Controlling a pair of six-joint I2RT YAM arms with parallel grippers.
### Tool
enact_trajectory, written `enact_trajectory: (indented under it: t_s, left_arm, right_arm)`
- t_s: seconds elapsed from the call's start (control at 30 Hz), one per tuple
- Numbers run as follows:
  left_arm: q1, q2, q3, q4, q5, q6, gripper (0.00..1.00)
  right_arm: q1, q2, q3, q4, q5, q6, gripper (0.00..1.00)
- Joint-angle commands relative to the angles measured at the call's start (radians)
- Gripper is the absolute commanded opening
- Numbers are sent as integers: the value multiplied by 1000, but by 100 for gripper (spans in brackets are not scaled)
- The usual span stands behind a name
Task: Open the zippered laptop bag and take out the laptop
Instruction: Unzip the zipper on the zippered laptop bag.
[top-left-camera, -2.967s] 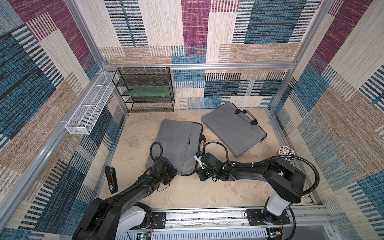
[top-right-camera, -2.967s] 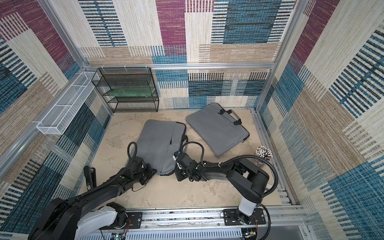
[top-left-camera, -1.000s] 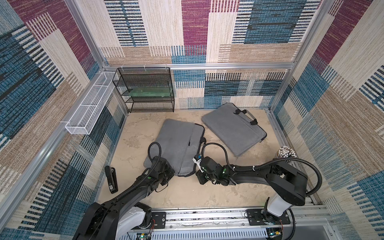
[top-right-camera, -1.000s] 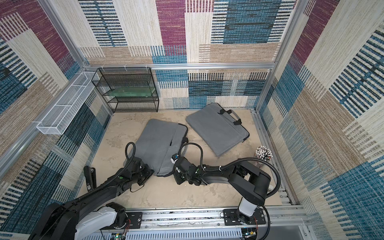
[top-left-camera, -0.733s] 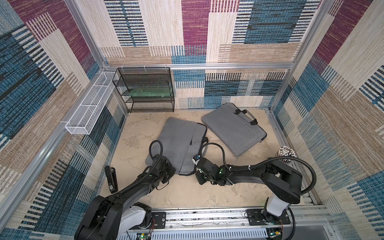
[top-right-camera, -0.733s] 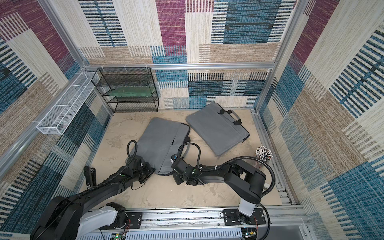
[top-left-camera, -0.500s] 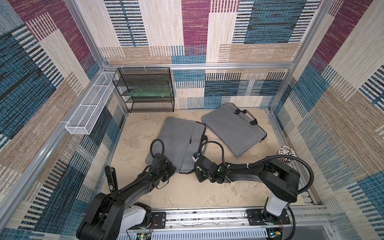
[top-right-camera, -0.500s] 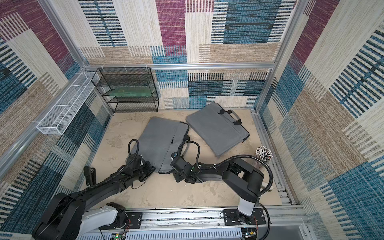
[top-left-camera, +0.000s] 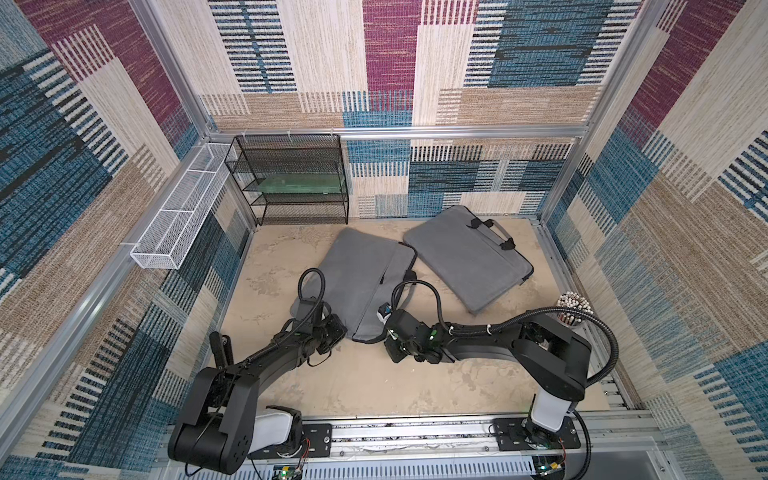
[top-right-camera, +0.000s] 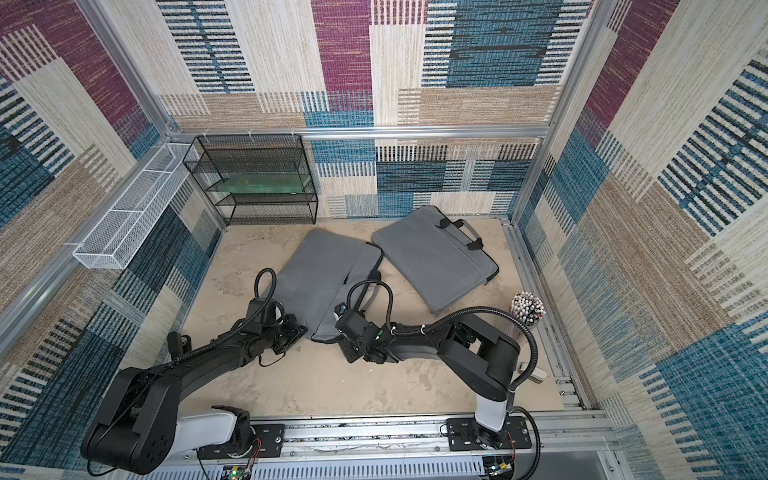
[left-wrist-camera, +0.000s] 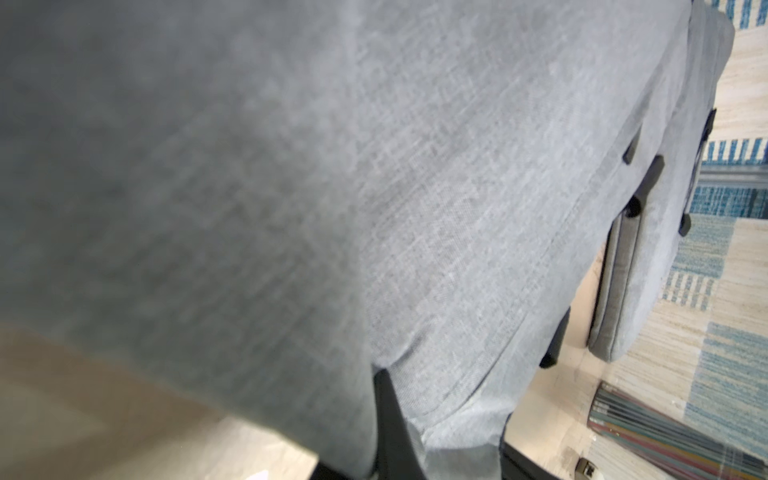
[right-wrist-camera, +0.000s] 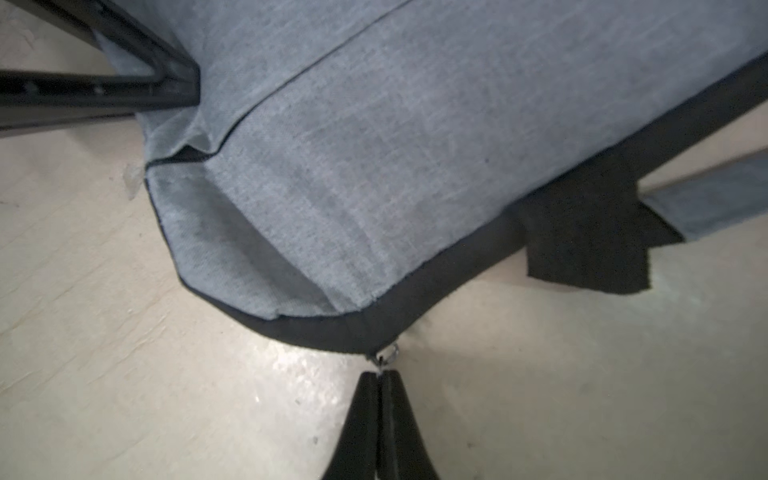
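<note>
Grey fabric lies in slack folds at the bag's corner by the zipper pull, so my left gripper needs to grip the bag nearer the black zipper band (left-wrist-camera: 464, 424) before I unzip further.
The grey zippered laptop bag (top-left-camera: 365, 274) (top-right-camera: 324, 270) lies flat mid-table, its black zipper band (right-wrist-camera: 436, 282) running round the near corner. My right gripper (right-wrist-camera: 379, 376) (top-left-camera: 380, 337) is shut on the small metal zipper pull (right-wrist-camera: 388, 356) at that corner. My left gripper (left-wrist-camera: 444, 419) (top-left-camera: 337, 328) pinches the bag's near edge a little to the left, grey fabric (left-wrist-camera: 457, 395) bunched between its fingers (right-wrist-camera: 166, 70). The laptop is hidden.
A second grey bag with handles (top-left-camera: 469, 253) lies at the back right. A black wire shelf (top-left-camera: 291, 183) stands at the back, a white wire basket (top-left-camera: 178, 220) hangs on the left wall. A cup of pencils (top-left-camera: 575, 307) stands at the right edge, a black tool (top-left-camera: 218, 345) at the left.
My right gripper has moved left along the bag's near edge with the zipper pull. The bag has shifted slightly. The left gripper's hold on the edge has not changed.
</note>
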Motion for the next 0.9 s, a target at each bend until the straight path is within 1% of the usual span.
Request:
enact_trajectory:
  t_s: [0.0,0.03,0.07,0.17,0.2,0.23,0.27,0.4,0.57,0.7,0.87]
  left_arm:
    - [14,-2,5,-146,-122,6,30]
    - [14,-13,4,-159,-120,-3,39]
    - [14,-25,2,-175,-121,-10,46]
    - [14,-79,-26,-210,-118,-51,67]
    - [12,-103,-44,-209,-108,-72,73]
    - [8,-128,-64,-200,-98,-94,77]
    - [4,-152,-81,-190,-90,-112,78]
    - [-27,-241,-126,-181,-71,-173,78]
    - [-83,-301,-157,-180,-80,-232,70]
    - [-127,-294,-162,-148,-77,-253,64]
    - [-164,-244,-157,-96,-70,-264,54]
  right_arm:
    - [4,39,44,-43,-60,-13,0]
    - [4,50,58,-41,-68,-10,0]
    - [32,56,69,-40,-72,-6,0]
    - [46,72,99,-48,-79,-5,0]
    - [50,74,108,-52,-77,-6,0]
    - [53,76,110,-54,-78,-7,0]
    - [55,77,111,-54,-80,-8,0]
    - [57,67,102,-48,-96,-11,0]
    - [57,50,87,-28,-128,-25,0]
    - [59,45,82,-19,-146,-29,0]
    - [59,46,82,-15,-163,-34,0]
